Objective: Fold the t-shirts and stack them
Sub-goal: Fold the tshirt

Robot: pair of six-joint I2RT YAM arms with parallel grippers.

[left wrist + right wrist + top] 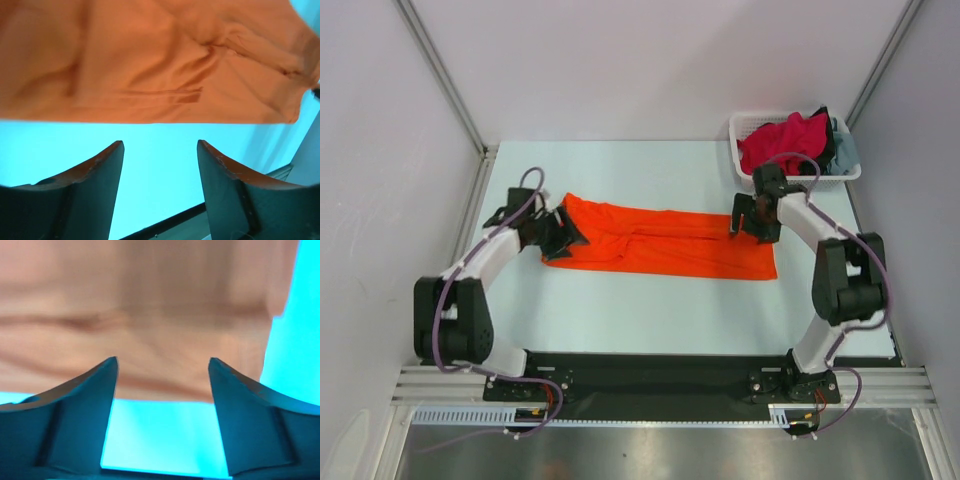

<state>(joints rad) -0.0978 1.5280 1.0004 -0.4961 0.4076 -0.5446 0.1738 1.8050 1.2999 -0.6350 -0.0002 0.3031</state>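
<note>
Next, I grip the orange t-shirt's near corner [774, 277], at the table's basket-side end, with my right gripper.
A bright orange t-shirt [660, 240] lies on the table as a long flat strip running left to right. My left gripper [565, 232] sits at its left end and my right gripper [750, 225] at its right end near the far edge. In the left wrist view the left gripper [160, 145] is open with bare table between the fingers, and the orange t-shirt [150, 65] lies just beyond the tips. Seen from the right wrist, the right gripper [163, 362] is open too. Its tips reach the edge of the orange t-shirt [150, 315], which it does not hold.
A white mesh basket [745, 128] stands at the back right corner, holding a crimson-pink t-shirt [780, 140], a black one [820, 130] and a grey-blue one [845, 155]. White walls enclose the table on three sides.
</note>
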